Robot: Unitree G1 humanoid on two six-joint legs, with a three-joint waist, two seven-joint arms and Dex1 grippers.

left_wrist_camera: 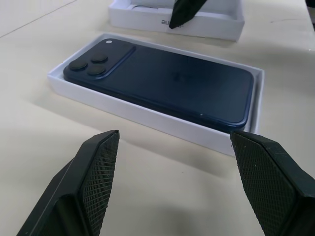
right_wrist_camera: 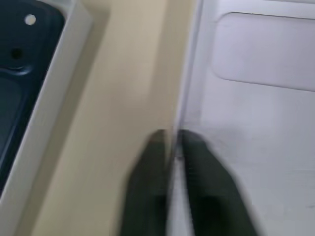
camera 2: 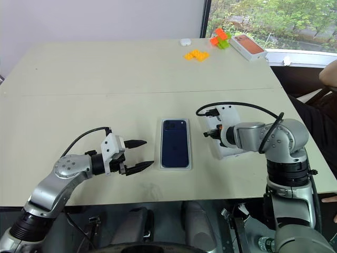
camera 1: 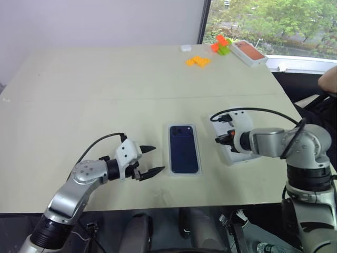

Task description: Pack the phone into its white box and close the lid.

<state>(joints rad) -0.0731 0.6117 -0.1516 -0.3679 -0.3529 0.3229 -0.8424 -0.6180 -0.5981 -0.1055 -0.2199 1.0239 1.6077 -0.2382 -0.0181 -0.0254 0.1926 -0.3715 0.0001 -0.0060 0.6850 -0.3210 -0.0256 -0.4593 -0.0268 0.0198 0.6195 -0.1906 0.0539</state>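
Observation:
The robot's right gripper needs to release the lid once it leans against the left gripper's open fingers, above the white box's edge beside the phone's cameras (camera 1: 164, 128).
The dark navy phone (camera 1: 184, 149) lies camera side up inside the white box (camera 1: 171, 158) at the table's middle front. To its right the lid (camera 1: 235, 157) lies inside up. My right gripper (camera 1: 217, 139) is at the lid's side nearest the box. In the right wrist view, the gripper (right_wrist_camera: 172, 140) is shut on the lid's (right_wrist_camera: 256, 113) thin wall. My left gripper (camera 1: 157, 159) hovers open just left of the box, pointing at it. In the left wrist view its fingers (left_wrist_camera: 101, 162) stand wide in front of the phone (left_wrist_camera: 162, 81).
At the far right of the table are a box with an orange-red top (camera 1: 248, 52), orange blocks (camera 1: 198, 61), red and green blocks (camera 1: 221, 45) and a small white object (camera 1: 185, 48). A person's arm (camera 1: 329, 79) shows at the right edge.

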